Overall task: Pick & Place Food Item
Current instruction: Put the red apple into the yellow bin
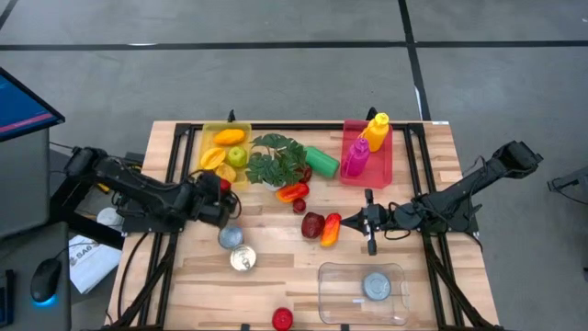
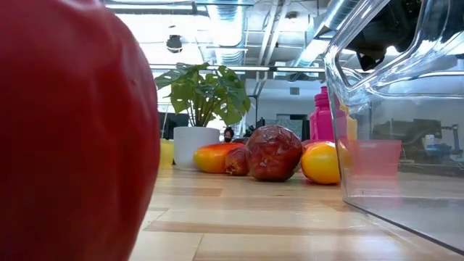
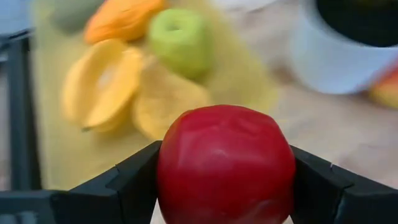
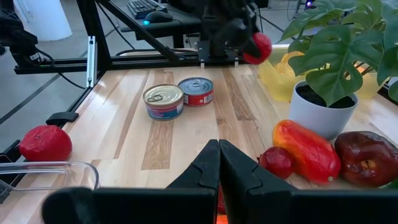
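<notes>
The red fruit, now held by the tray's near edge, will go from my left gripper into the yellow tray [image 1: 213, 168] [image 3: 111, 126], beside the yellow pieces near the black rail.
A round red fruit [image 3: 225, 165] sits between the fingers of my left gripper [image 1: 223, 190], which is shut on it. It is held in the air just by the near edge of the yellow tray [image 1: 209, 138]. The tray holds a green apple [image 3: 180, 40], an orange fruit [image 3: 124, 17] and yellow pieces [image 3: 102, 84]. The right wrist view shows the same red fruit [image 4: 261, 46] off the table. My right gripper [image 1: 370, 227] is shut and holds nothing. It hangs over the table's middle right, close to a dark red fruit [image 1: 312, 223] and an orange-red pepper [image 1: 331, 229]. My left gripper pinches the red fruit between its two fingers, one on each side of the fruit [image 3: 166, 177]. The fingers [image 3: 134, 183] slant down toward the yellow tray. The fruit is lifted clear of the table.
A potted plant [image 1: 276, 161] stands beside the tray, next to a green can [image 1: 322, 161] and a pink tray of bottles [image 1: 367, 152]. Two tins [image 1: 236, 248] lie near my left gripper. A clear box [image 1: 361, 292] holds a tin. Another red fruit [image 1: 282, 318] lies at the front edge.
</notes>
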Robot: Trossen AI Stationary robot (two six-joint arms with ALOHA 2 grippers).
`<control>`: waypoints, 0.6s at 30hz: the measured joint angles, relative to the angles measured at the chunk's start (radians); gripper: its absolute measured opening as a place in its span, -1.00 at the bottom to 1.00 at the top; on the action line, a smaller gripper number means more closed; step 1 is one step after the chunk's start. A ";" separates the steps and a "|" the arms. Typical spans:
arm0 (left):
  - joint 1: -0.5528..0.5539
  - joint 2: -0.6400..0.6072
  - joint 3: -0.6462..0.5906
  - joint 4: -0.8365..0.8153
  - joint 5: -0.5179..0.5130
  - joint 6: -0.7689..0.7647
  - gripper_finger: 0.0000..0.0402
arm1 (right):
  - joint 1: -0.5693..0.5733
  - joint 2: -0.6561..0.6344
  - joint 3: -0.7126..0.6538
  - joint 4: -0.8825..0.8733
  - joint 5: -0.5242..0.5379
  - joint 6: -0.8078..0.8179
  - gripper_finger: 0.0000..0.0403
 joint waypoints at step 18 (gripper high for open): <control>0.238 -0.112 -0.016 -0.060 -0.099 0.059 0.34 | 0.000 0.000 0.000 -0.002 0.000 0.000 -1.00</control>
